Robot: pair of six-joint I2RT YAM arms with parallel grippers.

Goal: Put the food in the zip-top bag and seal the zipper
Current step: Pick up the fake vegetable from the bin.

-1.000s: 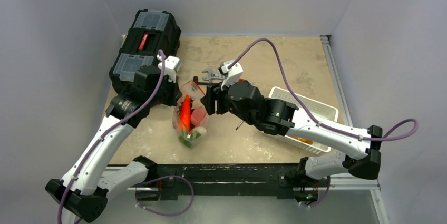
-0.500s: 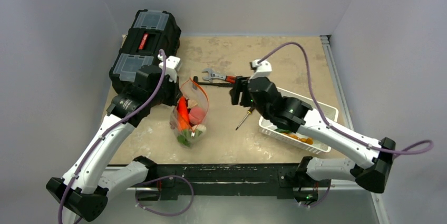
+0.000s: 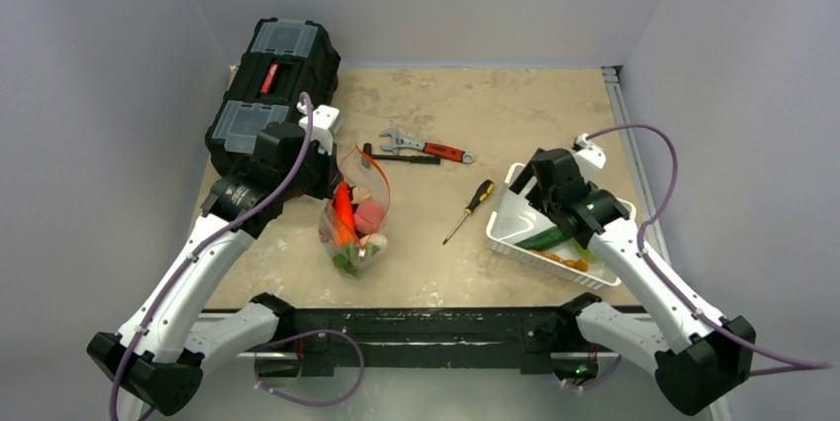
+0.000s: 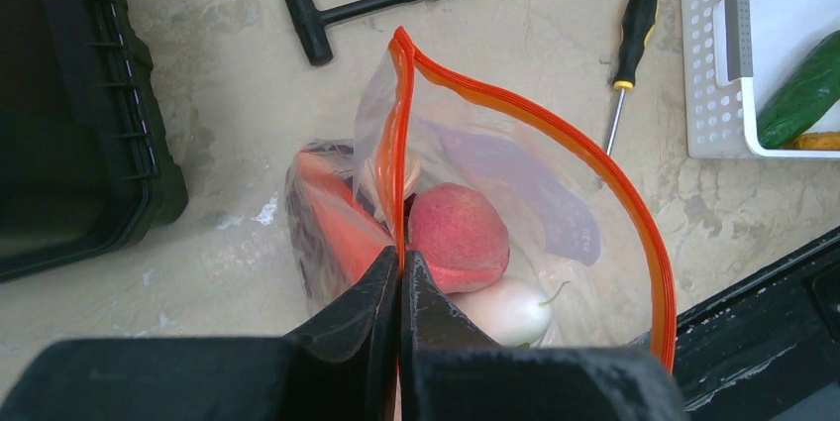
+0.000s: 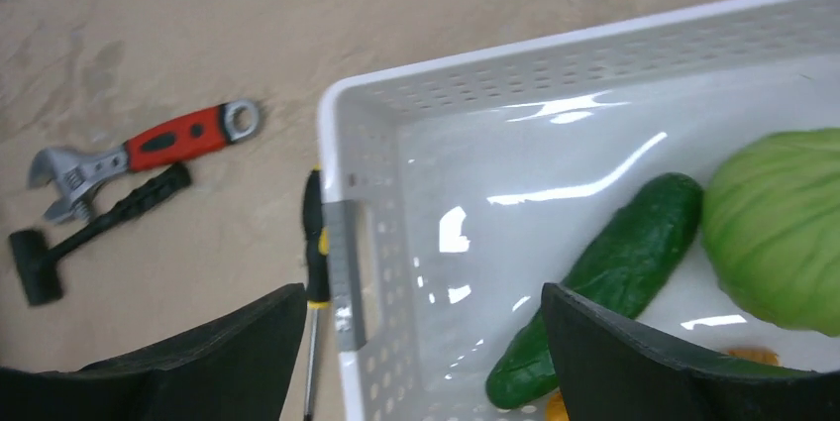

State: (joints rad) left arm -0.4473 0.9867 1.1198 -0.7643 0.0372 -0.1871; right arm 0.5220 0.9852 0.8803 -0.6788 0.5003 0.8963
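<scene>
The green cucumber in the white basket is next for my right gripper, which should go there and close around the cucumber's middle (image 3: 545, 238) (image 5: 602, 280).
The clear zip-top bag (image 3: 355, 213) stands open on the table, its orange-red zipper (image 4: 555, 124) forming a wide loop. My left gripper (image 4: 400, 267) is shut on the zipper edge at the bag's left side. Inside lie a pink-red peach-like fruit (image 4: 458, 238), a white radish (image 4: 510, 310) and an orange-red carrot (image 4: 337, 218). My right gripper (image 5: 421, 342) is open and empty above the white basket (image 5: 342, 134). A green cucumber (image 5: 604, 282), a leafy green (image 5: 783, 223) and small orange pieces (image 3: 565, 261) lie in the basket.
A red-handled wrench (image 3: 428, 148), a black hammer (image 3: 401, 157) and a yellow-black screwdriver (image 3: 468, 209) lie between bag and basket. A black toolbox (image 3: 272, 79) stands at the back left, beside my left arm.
My right arm has swung right, from beside the bag's mouth to above the white basket. The left gripper and bag stay put.
</scene>
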